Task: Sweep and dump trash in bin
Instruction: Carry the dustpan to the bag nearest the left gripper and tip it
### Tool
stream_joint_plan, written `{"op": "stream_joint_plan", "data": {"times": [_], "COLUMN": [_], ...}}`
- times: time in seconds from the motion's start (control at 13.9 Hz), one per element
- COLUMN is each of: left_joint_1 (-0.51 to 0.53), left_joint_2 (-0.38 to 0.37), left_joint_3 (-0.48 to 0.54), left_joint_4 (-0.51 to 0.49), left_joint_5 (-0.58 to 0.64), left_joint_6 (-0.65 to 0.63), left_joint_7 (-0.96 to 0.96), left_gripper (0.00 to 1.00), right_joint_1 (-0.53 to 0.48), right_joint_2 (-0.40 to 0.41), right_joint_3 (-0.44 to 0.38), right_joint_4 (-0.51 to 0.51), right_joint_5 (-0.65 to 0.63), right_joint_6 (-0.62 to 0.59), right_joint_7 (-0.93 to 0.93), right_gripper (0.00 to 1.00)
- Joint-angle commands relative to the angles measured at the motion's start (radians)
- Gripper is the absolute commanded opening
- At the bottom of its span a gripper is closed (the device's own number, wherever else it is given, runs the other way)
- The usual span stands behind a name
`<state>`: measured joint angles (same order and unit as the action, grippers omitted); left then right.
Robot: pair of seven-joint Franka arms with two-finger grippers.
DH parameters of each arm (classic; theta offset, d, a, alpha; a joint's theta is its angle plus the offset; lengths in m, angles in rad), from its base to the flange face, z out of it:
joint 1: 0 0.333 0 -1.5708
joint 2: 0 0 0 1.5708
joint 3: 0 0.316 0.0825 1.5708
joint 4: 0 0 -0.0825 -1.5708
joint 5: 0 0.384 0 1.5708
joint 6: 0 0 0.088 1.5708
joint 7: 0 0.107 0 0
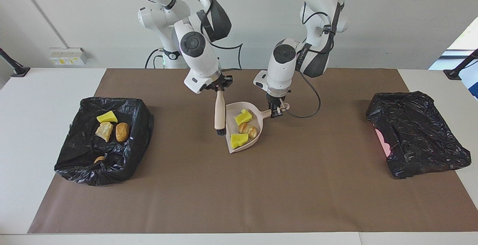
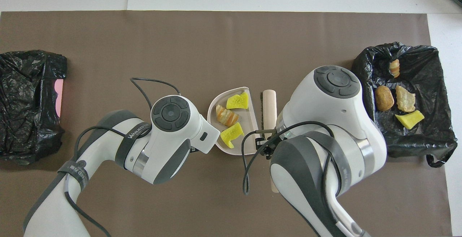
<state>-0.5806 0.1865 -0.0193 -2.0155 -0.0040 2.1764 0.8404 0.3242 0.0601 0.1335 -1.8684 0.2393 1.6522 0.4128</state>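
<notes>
The robot's right gripper should set the brush, now hanging beside the dustpan, down on the bare brown mat (image 2: 238, 200) between the robot's two arms, nearer the robot than the dustpan.
Three pieces of trash lie in the beige dustpan (image 1: 230, 110) (image 2: 249, 121): a yellow sponge piece (image 1: 242, 118) (image 2: 237, 101), a brown bread-like lump (image 1: 247, 129) (image 2: 226, 115) and a second yellow sponge piece (image 1: 239, 139) (image 2: 231, 134). My left gripper (image 1: 277, 111) is shut on the dustpan's handle, and the pan tilts with its lip toward the mat. My right gripper (image 1: 219, 87) is shut on the brush (image 1: 219, 112) (image 2: 269, 107), which hangs bristles-down beside the pan. The bin (image 1: 142, 114) (image 2: 364, 85), lined with a black bag, holds several more scraps at the right arm's end.
A second black bag (image 1: 416, 133) (image 2: 30, 99) with pink showing lies crumpled at the left arm's end of the table. A brown mat (image 1: 239, 192) covers the table under everything. Cables loop from both wrists near the dustpan.
</notes>
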Motion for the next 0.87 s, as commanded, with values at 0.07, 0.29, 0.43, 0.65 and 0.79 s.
{"op": "stream_joint_plan", "data": {"times": [0.07, 0.29, 0.43, 0.65, 0.79], "left_joint_1": [0.042, 0.099, 0.178, 0.313, 0.424], "left_joint_2": [-0.015, -0.038, -0.08, -0.146, -0.176], "left_joint_3": [-0.002, -0.001, -0.001, -0.001, 0.001], "left_joint_4": [0.0, 0.015, 0.015, 0.015, 0.024], "left_joint_5": [0.002, 0.002, 0.002, -0.001, -0.008], "left_joint_6": [0.013, 0.0, -0.026, -0.033, -0.055], "left_joint_7": [0.063, 0.14, 0.233, 0.38, 0.516], "left_gripper": [0.0, 0.0, 0.0, 0.0, 0.0], "right_joint_1": [0.11, 0.179, 0.246, 0.312, 0.341], "right_joint_2": [-0.123, -0.204, -0.2, -0.186, -0.166], "right_joint_3": [0.005, 0.011, 0.011, 0.011, 0.011], "right_joint_4": [-0.18, -0.316, -0.36, -0.387, -0.388], "right_joint_5": [-0.031, -0.009, -0.006, 0.017, 0.049], "right_joint_6": [0.079, 0.135, 0.159, 0.245, 0.288], "right_joint_7": [0.127, 0.161, 0.233, 0.314, 0.334], "right_gripper": [0.0, 0.0, 0.0, 0.0, 0.0]}}
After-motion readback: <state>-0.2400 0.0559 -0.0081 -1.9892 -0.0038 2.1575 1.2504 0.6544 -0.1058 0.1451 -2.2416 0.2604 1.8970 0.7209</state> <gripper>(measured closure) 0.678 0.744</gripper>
